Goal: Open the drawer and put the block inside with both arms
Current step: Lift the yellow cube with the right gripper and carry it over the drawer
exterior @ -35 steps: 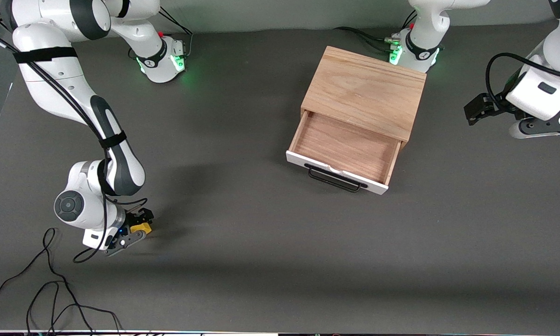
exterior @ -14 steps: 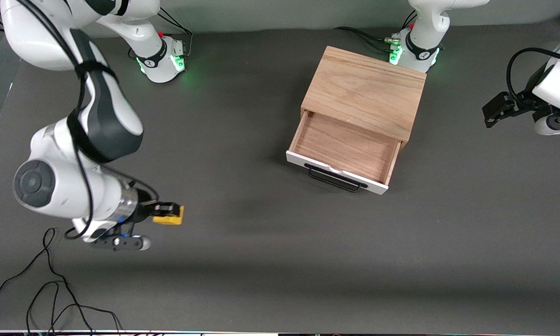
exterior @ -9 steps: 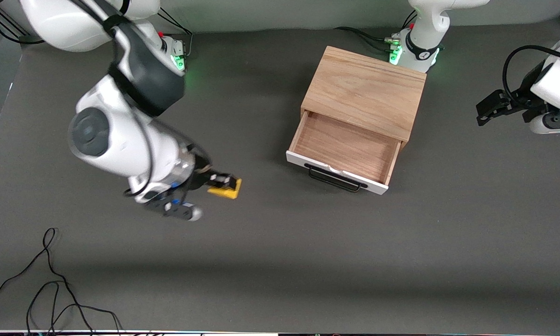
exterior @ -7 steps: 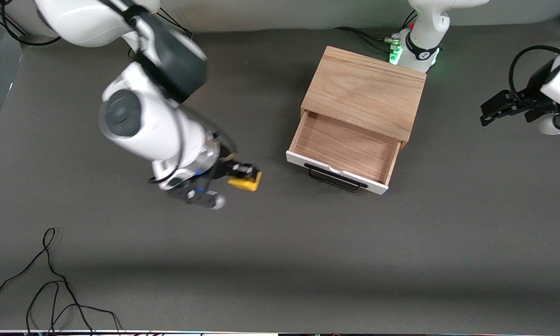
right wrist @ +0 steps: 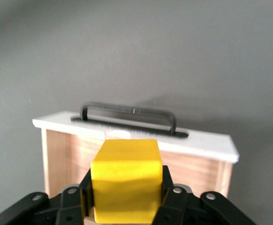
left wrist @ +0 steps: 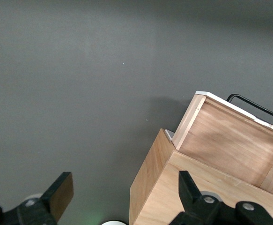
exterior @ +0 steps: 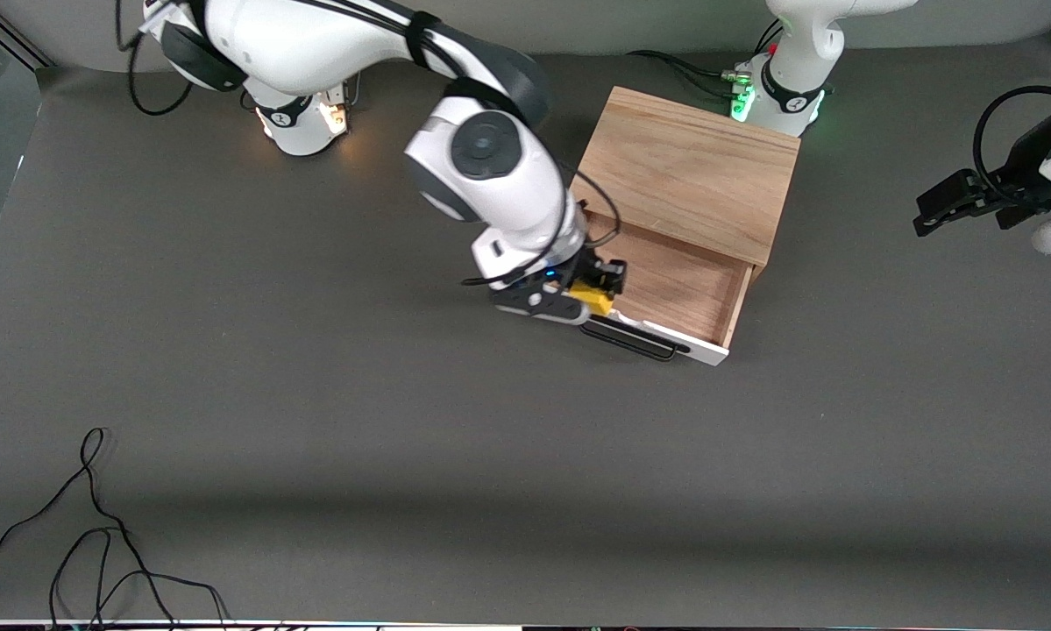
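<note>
I need to let go of the yellow block on the open drawer's wooden bottom point(exterior: 621, 268) with my right gripper, slightly behind the white panel.
The yellow block point(exterior: 593, 299) hangs over the front corner of the open drawer point(exterior: 676, 282), just inside its white panel point(exterior: 696, 348). My right gripper point(exterior: 592, 292) is shut on the block point(right wrist: 126, 180), one black finger point(right wrist: 73, 199) on each side. In the right wrist view the white panel point(right wrist: 206, 143) and the black wire handle point(right wrist: 127, 112) lie just past the block. The oak box point(exterior: 687, 171) holds the drawer. My left gripper point(exterior: 933, 210) waits open over the table at the left arm's end; its fingers point(left wrist: 61, 192) stand wide apart, with the box point(left wrist: 164, 187) below.
Both arm bases point(exterior: 301, 114) point(exterior: 779, 96) stand along the table's back edge, the left one close against the box. A loose black cable point(exterior: 95, 526) curls on the mat near the front camera, at the right arm's end.
My right arm has swung from its own end of the table across to the drawer, carrying the block up and over the drawer's front. The left gripper has only drifted a little.
</note>
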Robot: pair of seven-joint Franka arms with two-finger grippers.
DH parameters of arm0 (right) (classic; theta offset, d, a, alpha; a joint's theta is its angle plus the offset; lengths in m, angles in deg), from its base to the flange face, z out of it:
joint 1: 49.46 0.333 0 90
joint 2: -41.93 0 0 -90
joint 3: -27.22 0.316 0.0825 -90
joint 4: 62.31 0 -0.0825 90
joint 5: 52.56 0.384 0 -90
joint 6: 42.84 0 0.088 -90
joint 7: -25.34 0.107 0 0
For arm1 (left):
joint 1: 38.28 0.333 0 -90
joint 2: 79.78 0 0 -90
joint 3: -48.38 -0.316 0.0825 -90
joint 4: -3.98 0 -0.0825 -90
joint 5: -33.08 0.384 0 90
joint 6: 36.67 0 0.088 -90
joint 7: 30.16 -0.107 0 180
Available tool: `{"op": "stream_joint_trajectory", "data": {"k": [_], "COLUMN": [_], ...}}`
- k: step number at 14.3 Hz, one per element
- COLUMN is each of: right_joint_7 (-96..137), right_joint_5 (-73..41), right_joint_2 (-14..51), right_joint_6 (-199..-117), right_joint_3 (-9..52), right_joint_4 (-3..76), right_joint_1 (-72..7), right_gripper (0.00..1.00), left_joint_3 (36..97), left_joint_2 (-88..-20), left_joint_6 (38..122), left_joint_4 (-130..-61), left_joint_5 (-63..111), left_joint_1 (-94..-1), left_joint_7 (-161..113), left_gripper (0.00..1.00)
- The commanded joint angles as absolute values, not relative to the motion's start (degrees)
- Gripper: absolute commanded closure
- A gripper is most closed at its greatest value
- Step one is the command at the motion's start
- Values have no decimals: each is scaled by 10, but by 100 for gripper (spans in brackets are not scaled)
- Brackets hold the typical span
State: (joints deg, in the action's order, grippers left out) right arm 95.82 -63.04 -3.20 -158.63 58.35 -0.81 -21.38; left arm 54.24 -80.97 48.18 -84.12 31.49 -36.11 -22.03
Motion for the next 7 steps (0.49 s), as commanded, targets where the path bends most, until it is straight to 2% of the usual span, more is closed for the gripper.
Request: {"op": "stream_joint_trajectory", "data": {"k": [1, 7], "right_joint_7": [976, 1003], "right_joint_5": [-651, -681], "right_joint_2": [-47, -84], "right_joint_6": [-1587, -1588], "right_joint_3": [582, 581], "right_joint_4": [-19, 1], "right_joint_1": [-182, -155], "right_gripper": [89, 88], "left_joint_3": [543, 544], "left_joint_2": [-826, -827], "left_joint_6": [475, 476], "left_joint_4": [-856, -856], "left_joint_5": [311, 315], "left_joint_1": [-359, -362], "left_joint_7": [-237, -237], "left_gripper": [0, 0]}}
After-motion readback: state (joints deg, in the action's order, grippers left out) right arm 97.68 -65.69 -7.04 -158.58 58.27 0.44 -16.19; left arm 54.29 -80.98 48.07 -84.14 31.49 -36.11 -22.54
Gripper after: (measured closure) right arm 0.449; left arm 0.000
